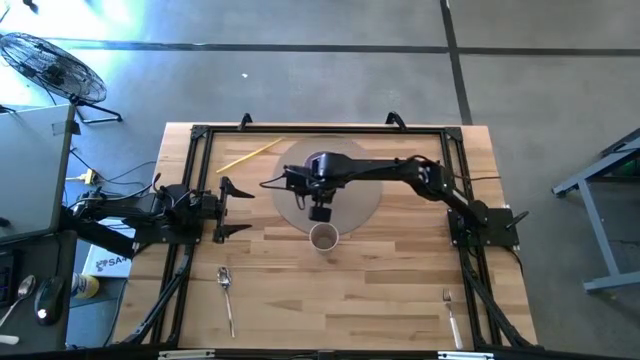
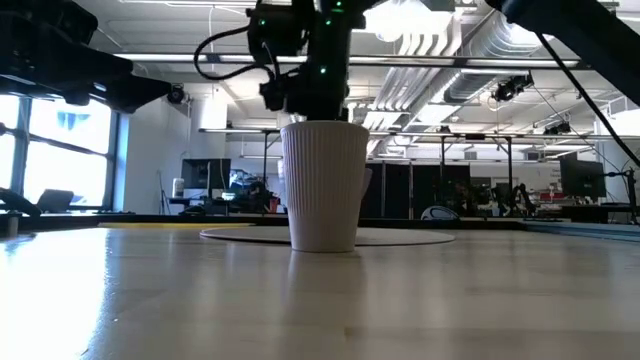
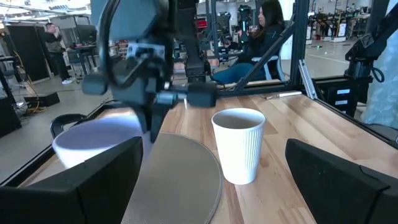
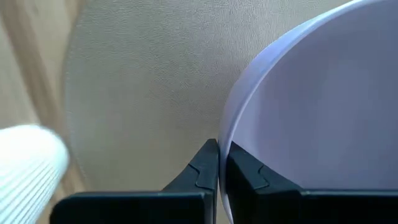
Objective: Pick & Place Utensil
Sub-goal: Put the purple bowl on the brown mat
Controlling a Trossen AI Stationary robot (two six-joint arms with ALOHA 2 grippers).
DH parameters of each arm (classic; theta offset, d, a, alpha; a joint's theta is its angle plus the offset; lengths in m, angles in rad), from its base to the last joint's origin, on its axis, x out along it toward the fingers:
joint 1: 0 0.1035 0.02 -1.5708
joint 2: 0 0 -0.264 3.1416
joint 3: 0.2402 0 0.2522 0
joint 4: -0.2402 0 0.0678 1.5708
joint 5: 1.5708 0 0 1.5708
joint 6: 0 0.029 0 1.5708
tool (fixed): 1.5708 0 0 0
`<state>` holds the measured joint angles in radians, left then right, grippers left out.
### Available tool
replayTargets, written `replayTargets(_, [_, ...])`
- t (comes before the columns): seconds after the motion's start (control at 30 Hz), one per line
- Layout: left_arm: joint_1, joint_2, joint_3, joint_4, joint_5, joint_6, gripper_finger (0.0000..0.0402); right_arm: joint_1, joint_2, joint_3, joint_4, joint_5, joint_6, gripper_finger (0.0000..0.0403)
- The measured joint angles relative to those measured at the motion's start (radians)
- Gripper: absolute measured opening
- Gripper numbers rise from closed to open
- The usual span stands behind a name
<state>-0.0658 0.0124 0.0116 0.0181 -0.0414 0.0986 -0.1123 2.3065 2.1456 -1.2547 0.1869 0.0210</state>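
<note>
Next, my right gripper lets go of the purple bowl on the round grey mat (image 1: 325, 171) behind the white paper cup.
A white paper cup (image 1: 324, 238) stands upright on the table at the near edge of a round grey mat (image 1: 330, 185). A spoon (image 1: 227, 295) lies flat near the front left, and a fork (image 1: 450, 310) lies flat near the front right. My right gripper (image 1: 320, 212) is over the mat just behind the cup, shut on a purple bowl (image 4: 323, 99). The bowl also shows in the left wrist view (image 3: 93, 140). My left gripper (image 1: 235, 210) waits open and empty at the table's left, facing the cup (image 3: 239, 146). My right gripper pinches the purple bowl's rim (image 4: 231, 134) between its two fingers, one finger on each face of the rim. The fingers (image 4: 205, 165) come from above and point down at the mat. Whether the bowl rests on the mat or is lifted, I cannot tell.
A thin yellow stick (image 1: 250, 155) lies at the far left of the table. A black frame (image 1: 200, 135) runs along the table's far edge and both sides. People sit and stand in the room beyond the table (image 3: 261, 37).
</note>
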Motion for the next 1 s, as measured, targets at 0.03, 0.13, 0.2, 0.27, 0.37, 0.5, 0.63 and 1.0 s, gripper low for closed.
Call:
replayTargets(0.03, [0.000, 0.000, 0.000, 0.000, 0.000, 0.000, 0.0387, -0.001, 0.006, 0.000, 0.002, 0.000, -0.001, 0.0008])
replayTargets(0.13, [0.000, 0.000, 0.000, 0.000, 0.000, 0.000, 0.0387, -0.007, 0.008, -0.001, -0.001, -0.001, 0.001, 0.0007])
replayTargets(0.2, [0.000, 0.000, 0.000, 0.000, 0.000, 0.000, 0.0387, -0.013, 0.008, 0.000, 0.000, 0.005, 0.002, 0.0008])
replayTargets(0.27, [0.000, 0.000, 0.000, 0.000, 0.000, 0.000, 0.0387, -0.017, 0.008, 0.000, 0.000, 0.009, 0.002, 0.0010])
replayTargets(0.37, [0.000, 0.000, 0.000, 0.000, 0.000, 0.000, 0.0387, -0.025, 0.008, 0.000, 0.003, 0.001, -0.001, 0.0009])
replayTargets(0.5, [0.000, 0.000, 0.000, 0.000, 0.000, 0.000, 0.0387, -0.026, 0.008, 0.000, 0.004, 0.012, -0.003, 0.0008])
replayTargets(0.63, [0.000, 0.000, 0.000, 0.000, 0.000, 0.000, 0.0387, -0.026, 0.011, -0.001, 0.001, 0.002, -0.004, 0.0013])
replayTargets(1.0, [0.000, 0.000, 0.000, 0.000, -0.002, 0.000, 0.0387, -0.033, 0.031, -0.016, 0.023, -0.002, -0.027, 0.0020])
